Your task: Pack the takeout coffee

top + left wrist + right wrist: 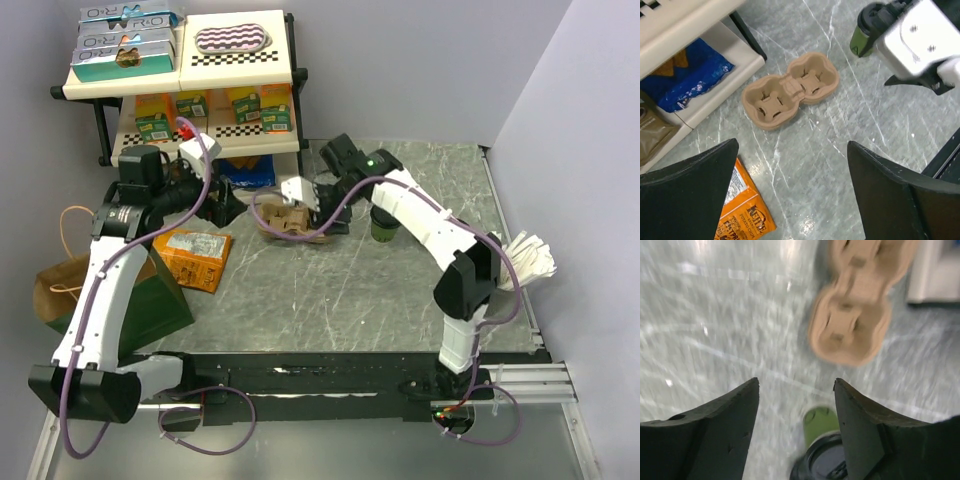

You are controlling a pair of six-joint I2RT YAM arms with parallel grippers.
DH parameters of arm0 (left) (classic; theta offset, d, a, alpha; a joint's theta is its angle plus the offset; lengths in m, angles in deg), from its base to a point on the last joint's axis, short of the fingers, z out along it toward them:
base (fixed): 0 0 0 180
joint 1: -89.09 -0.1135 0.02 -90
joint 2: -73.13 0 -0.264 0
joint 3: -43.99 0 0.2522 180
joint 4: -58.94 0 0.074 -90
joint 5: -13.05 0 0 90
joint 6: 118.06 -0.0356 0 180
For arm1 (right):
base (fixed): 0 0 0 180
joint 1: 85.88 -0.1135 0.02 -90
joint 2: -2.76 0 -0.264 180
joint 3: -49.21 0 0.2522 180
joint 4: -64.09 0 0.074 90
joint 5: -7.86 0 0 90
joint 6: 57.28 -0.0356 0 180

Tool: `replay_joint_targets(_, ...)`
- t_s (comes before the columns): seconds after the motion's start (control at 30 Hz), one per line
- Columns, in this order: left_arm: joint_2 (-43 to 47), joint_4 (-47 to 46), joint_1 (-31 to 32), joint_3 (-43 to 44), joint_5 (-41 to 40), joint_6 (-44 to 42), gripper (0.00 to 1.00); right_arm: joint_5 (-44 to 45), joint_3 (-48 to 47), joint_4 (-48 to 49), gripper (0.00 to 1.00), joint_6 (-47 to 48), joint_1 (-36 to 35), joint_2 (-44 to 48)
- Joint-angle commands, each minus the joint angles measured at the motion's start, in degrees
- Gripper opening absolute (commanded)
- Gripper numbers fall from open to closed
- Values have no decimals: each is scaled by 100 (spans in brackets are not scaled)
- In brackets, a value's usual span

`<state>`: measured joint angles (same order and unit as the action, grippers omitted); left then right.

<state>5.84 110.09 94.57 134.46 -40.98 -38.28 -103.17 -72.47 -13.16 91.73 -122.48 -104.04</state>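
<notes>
Next, I move my right gripper to the narrow middle [294,217] [863,286] of the brown pulp carrier, between its cup holders, and close the gripper there.
The takeout coffee [383,226] is a small green cup with a black lid, standing right of the brown pulp carrier [290,221]. My right gripper [335,222] is open between the carrier and the cup. In the right wrist view the cup [821,424] shows blurred low between the fingers, close to the right finger [865,425]. The fingertips of the right gripper [796,382] reach past it toward the carrier [855,315]. My left gripper [792,150] is open and empty above the table, left of the carrier [790,90]. The cup [864,31] stands beyond.
An orange chip bag [195,258] lies under the left gripper, also in the left wrist view [740,215]. A green paper bag [60,285] with a brown inside stands at the left. A shelf rack [190,90] is at the back left. White straws [530,260] sit at the right edge.
</notes>
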Motion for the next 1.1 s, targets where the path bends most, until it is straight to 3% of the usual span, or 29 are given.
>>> replay_joint_targets(0.0,557,-530,-46,72,42,503,99,-1050,-1536,-567,70,-363,118,-829)
replay_joint_targets(0.13,796,-881,-47,-6,-168,565,99,-1226,-2409,-772,70,-241,267,-1579)
replay_joint_targets(0.33,515,-1190,-301,-16,-143,714,99,-1210,-2224,-103,68,-11,381,-2019)
replay_joint_targets(0.63,488,-1022,-328,-129,-63,749,98,-1429,-2418,1021,61,-977,487,-2406)
replay_joint_targets(1.07,506,-891,-521,-314,77,907,97,-1359,-2550,1049,59,-741,373,-2925)
